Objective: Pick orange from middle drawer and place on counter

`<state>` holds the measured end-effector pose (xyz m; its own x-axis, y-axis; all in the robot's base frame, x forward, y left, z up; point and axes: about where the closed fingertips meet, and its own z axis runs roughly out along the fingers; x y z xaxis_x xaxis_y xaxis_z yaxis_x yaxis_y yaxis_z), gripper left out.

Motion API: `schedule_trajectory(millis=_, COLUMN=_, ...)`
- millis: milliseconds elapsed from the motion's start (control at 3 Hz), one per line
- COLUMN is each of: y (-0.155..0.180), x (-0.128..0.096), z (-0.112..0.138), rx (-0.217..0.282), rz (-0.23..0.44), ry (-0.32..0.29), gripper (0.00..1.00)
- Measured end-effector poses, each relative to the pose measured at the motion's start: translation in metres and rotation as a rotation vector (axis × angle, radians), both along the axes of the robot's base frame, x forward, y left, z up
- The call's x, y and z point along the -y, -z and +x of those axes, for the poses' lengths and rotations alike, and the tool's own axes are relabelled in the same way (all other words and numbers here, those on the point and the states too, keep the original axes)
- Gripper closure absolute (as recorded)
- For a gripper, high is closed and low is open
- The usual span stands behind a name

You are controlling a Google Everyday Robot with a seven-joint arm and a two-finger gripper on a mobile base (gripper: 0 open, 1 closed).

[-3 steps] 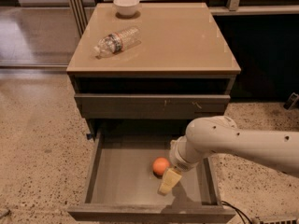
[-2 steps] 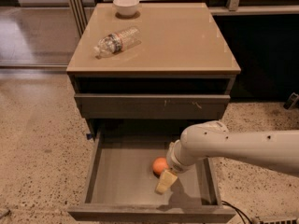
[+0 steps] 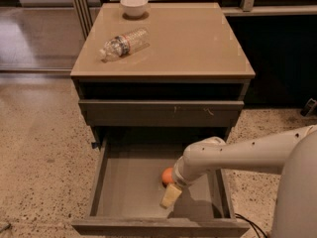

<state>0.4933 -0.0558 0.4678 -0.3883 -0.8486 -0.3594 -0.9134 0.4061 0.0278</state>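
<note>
The orange lying in the open middle drawer is next, so next my gripper moves over and grabs the sides of the orange (image 3: 167, 176).
The middle drawer (image 3: 126, 182) is pulled open at the bottom of the cabinet and shows its flat grey floor. The orange (image 3: 167, 174) lies on that floor, right of the middle, partly hidden behind my wrist. My white arm reaches in from the right. My gripper (image 3: 171, 194) hangs inside the drawer, right beside the orange on its front right side, pointing down at the floor. The tan counter (image 3: 193, 38) is the cabinet's top.
A white bowl (image 3: 134, 5) stands at the counter's back left. A plastic water bottle (image 3: 124, 42) lies on its side near the left edge. A shut drawer front with pale scratches (image 3: 161, 112) sits above the open drawer. Speckled floor surrounds the cabinet.
My arm has shifted a little to the left, and the gripper has moved down and slightly left, closer against the orange. The orange has not moved.
</note>
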Motion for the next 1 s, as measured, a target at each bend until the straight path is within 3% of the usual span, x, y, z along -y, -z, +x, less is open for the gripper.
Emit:
schedule_trajectory(millis=333, y=0.035, x=-0.006, z=-0.002, rx=-0.051, rz=0.031, ry=0.015, gripper=0.00)
schedule_trajectory(millis=1000, y=0.039, x=-0.017, z=0.011, rx=-0.037, rz=0.051, ry=0.011, gripper=0.00)
